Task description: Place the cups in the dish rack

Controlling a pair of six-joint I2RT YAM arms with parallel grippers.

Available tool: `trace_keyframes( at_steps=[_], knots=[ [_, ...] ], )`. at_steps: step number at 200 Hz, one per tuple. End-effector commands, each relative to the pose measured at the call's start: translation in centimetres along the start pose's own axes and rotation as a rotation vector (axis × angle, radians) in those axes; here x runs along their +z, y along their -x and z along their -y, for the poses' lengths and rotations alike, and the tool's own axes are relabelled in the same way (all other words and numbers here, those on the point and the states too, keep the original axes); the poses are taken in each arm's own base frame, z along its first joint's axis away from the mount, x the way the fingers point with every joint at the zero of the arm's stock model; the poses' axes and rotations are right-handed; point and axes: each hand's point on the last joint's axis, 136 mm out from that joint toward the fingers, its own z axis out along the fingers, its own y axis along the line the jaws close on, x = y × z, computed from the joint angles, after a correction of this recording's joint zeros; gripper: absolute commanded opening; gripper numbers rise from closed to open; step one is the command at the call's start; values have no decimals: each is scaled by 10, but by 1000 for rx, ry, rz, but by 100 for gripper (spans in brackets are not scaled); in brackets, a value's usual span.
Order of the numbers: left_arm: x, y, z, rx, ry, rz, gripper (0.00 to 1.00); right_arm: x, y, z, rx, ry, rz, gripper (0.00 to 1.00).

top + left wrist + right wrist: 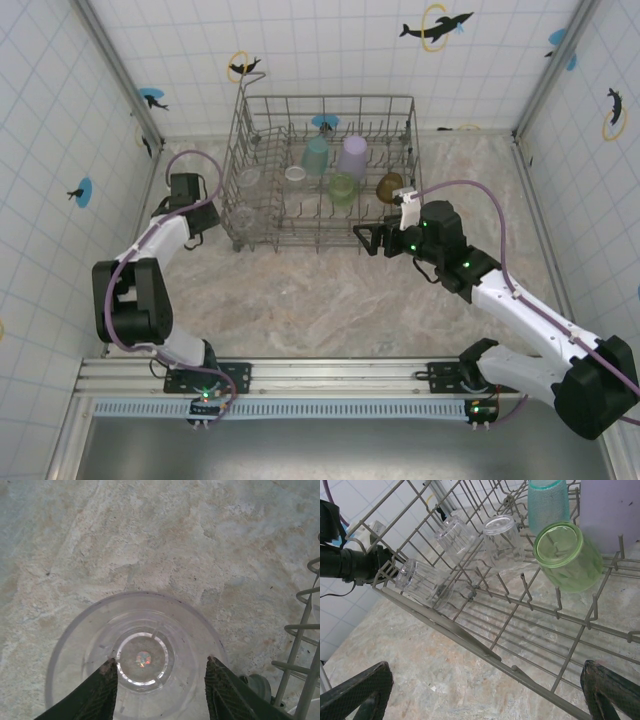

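My left gripper has both fingers over the clear cup's opening, so next I move toward the rack and pinch the cup's rim (216, 635) nearest the rack.
A clear cup (145, 630) stands mouth-up on the marble table just left of the dish rack (330, 98). My left gripper (161, 661) points down over its mouth with both fingers apart, and I see no contact with its walls. From above, the left gripper (185, 190) sits at the rack's left side. The rack holds a teal cup (316, 155), a lavender cup (351, 155), a light green cup (342, 188), an amber cup (389, 186) and three clear cups (456, 537). My right gripper (362, 240) hangs wide open and empty at the rack's near rail (450, 630).
Rack wires (305, 645) and a rack foot (257, 685) lie close to the right of the left gripper. Tiled walls close in the table on three sides. Bare marble stretches between the rack and the arm bases. The left arm's black body (350, 562) is beyond the rack's corner.
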Motion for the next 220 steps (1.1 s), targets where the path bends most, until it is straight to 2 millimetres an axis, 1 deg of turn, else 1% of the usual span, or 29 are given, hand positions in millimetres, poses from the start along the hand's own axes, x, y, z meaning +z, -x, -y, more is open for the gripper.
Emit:
trace_keyframes(
  at_steps=[1, 22, 46, 48, 51, 80, 96, 121, 138, 166, 220],
  knots=[
    [-26, 19, 10, -10, -37, 80, 56, 0, 8, -1, 3, 4, 30, 100],
    [-40, 28, 11, 4, -49, 118, 62, 2, 7, 0, 7, 2, 25, 100],
    [-50, 32, 16, 42, -81, 141, 62, 4, 7, 0, 8, 6, 21, 100],
    [-47, 24, 15, 62, -79, 123, 61, 4, 7, -1, 8, 7, 22, 100],
    [-45, 20, 15, 84, -82, 114, 61, 4, 6, 0, 8, 7, 20, 100],
    [-33, -4, 17, 155, -108, 28, 54, 8, 6, -1, 9, 14, 9, 100],
    [-29, -15, 17, 188, -114, -15, 48, 9, 6, -3, 13, 24, 7, 100],
    [-25, -27, 18, 243, -132, -62, 47, 9, 7, -4, 17, 30, 14, 100],
    [-25, -31, 16, 267, -123, -72, 47, 8, 7, -3, 19, 29, 16, 100],
    [-28, -29, 19, 290, -142, -54, 48, 9, 7, -5, 23, 34, 13, 100],
    [-15, -35, 15, 302, -121, -87, 49, 6, 9, -6, 32, 39, 23, 100]
  ],
)
